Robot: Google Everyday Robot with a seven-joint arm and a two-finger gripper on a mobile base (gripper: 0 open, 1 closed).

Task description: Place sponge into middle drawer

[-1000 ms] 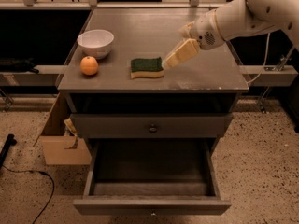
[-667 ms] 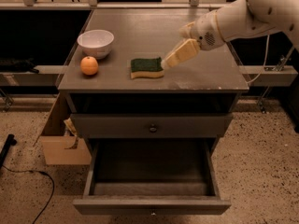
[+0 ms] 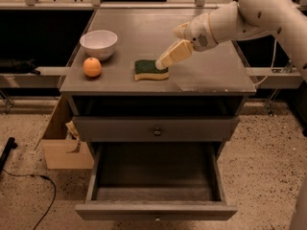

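Observation:
The robot's gripper needs to close on the end of the sponge (image 3: 163, 70) that is farther away from the orange fruit.
The sponge (image 3: 147, 70), dark green over yellow foam, lies flat on the grey cabinet top (image 3: 158, 28) near its front edge. My open right gripper comes in from the right on a white arm (image 3: 240, 18). Its fingertips are over the sponge's right end, still well above it. The middle drawer (image 3: 156, 176) is pulled wide open below, and its grey inside is bare. Its front panel (image 3: 156, 211) is nearest the camera.
A white bowl (image 3: 99, 43) and an orange fruit (image 3: 92, 66) sit on the left of the cabinet top. The upper drawer front (image 3: 156, 128) with a round knob is closed. An open cardboard box (image 3: 64, 145) stands left of the cabinet. A black cable (image 3: 33, 181) lies on the floor.
My right gripper has moved a little left, from just right of the sponge to over the sponge's right end. The sponge, bowl, fruit and drawer have not moved.

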